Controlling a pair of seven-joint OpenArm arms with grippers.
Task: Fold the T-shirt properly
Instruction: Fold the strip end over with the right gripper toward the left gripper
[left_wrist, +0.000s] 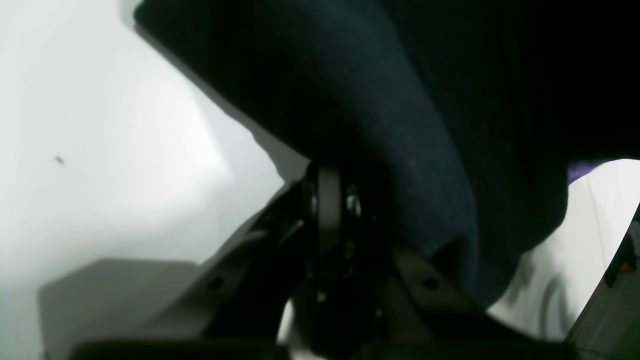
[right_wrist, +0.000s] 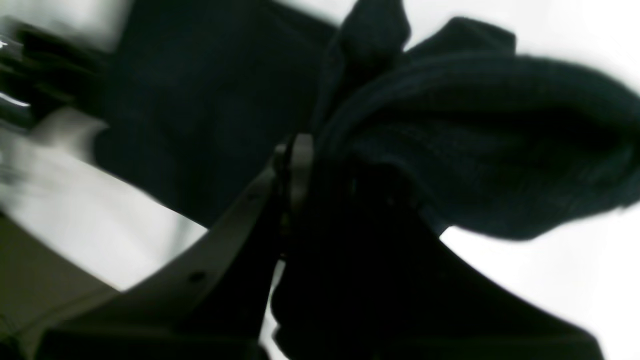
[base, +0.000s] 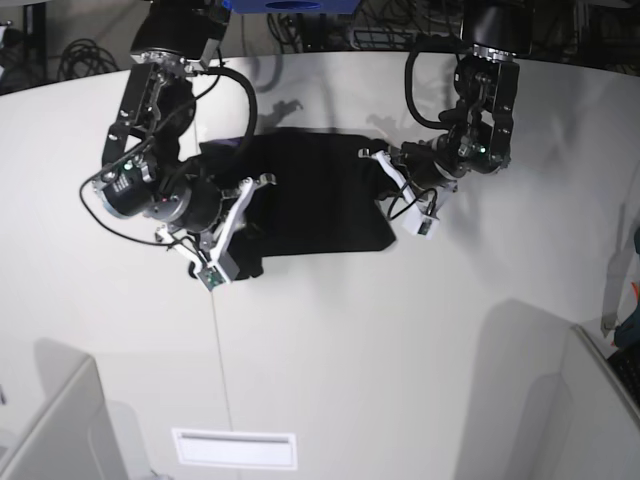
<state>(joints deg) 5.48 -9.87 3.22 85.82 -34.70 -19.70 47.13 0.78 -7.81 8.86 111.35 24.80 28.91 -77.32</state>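
Observation:
My right gripper has the bunched fold. It will let go of it on the black T-shirt's front edge (base: 336, 246) (right_wrist: 153, 174), toward the side of the T-shirt that my left gripper holds.
The black T-shirt (base: 315, 200) lies partly folded on the white table (base: 400, 330), plain side up. My right gripper (base: 252, 192) is at its left edge and is shut on a bunched fold of the cloth (right_wrist: 475, 150). One pale finger (right_wrist: 300, 165) shows against the cloth. My left gripper (base: 378, 165) is at the shirt's right edge, shut on the cloth (left_wrist: 400, 125), which drapes over its fingers (left_wrist: 328, 200). A sliver of purple print (left_wrist: 580, 170) shows under the black cloth.
Grey panels stand at the front left (base: 50, 430) and front right (base: 590, 400) corners. A white strip (base: 235, 448) lies at the table's front edge. Cables (base: 80, 55) hang behind the table. The left wrist camera housing (base: 428, 222) sits beside the shirt's right edge.

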